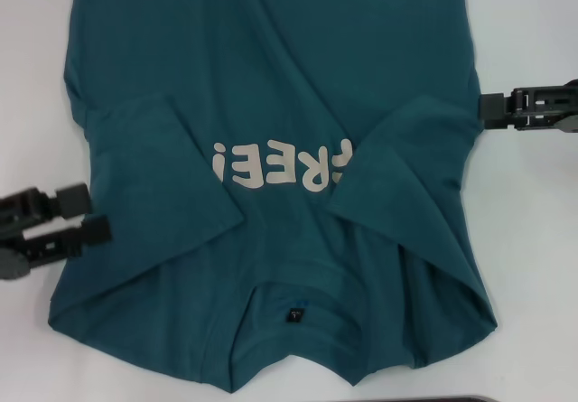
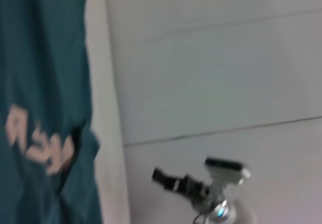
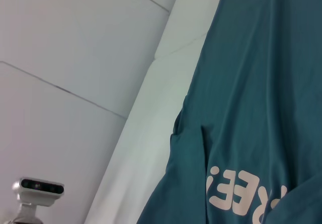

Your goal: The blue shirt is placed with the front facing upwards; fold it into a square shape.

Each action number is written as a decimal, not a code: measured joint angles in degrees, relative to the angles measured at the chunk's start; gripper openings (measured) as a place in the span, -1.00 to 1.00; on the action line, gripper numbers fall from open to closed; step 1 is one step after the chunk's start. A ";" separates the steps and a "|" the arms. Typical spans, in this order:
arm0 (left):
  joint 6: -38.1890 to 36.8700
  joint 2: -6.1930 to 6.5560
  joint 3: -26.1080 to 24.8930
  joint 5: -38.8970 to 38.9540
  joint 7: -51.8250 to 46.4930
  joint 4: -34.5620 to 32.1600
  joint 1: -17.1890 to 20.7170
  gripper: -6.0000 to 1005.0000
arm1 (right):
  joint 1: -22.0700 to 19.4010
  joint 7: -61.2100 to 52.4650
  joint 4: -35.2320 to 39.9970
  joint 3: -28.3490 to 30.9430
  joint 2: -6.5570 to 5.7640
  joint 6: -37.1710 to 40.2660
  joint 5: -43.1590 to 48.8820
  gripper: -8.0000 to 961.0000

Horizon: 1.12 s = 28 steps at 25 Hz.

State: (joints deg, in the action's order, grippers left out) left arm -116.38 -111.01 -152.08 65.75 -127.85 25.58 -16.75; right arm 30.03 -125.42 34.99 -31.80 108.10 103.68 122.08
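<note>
The shoulder corner (image 1: 56, 316) of the blue shirt, below the folded sleeve beside the exclamation mark, is the next place my left gripper will go to and close on.
The blue shirt (image 1: 271, 77) lies spread on the white table (image 1: 36, 59), front up, with the cream "FREE!" lettering (image 1: 275, 163) across the chest and the neck label (image 1: 295, 314) at the near edge. Both short sleeves are folded inward over the chest, the left one (image 1: 144, 149) and the right one (image 1: 406, 158). My left gripper (image 1: 83, 215) is open and empty, just off the shirt's left edge. My right gripper (image 1: 488, 110) is beside the shirt's right edge, level with the folded sleeve and holding no cloth. The shirt also shows in the left wrist view (image 2: 40, 83) and the right wrist view (image 3: 251, 108).
A thin dark object (image 1: 470, 399) shows at the near edge of the table. Bare table lies left and right of the shirt. The left wrist view shows the right gripper (image 2: 168, 178) farther off, in front of a pale wall.
</note>
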 joint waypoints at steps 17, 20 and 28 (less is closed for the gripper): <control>6.68 1.94 -2.24 -10.50 -3.83 5.85 4.38 0.52 | -0.04 0.74 -0.13 -1.01 0.18 -2.93 0.02 0.52; 7.80 2.00 -2.67 -11.11 -3.61 6.02 4.72 0.52 | -0.15 0.78 -0.28 -1.04 0.30 -3.77 0.06 0.51; 9.12 1.54 -2.41 -12.15 -3.04 7.38 5.31 0.52 | -0.60 0.79 -0.64 -1.02 0.47 -4.36 0.09 0.50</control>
State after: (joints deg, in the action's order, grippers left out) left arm -107.27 -109.47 -154.49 53.60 -130.89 32.96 -11.45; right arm 29.43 -124.62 34.34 -32.81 108.57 99.32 122.17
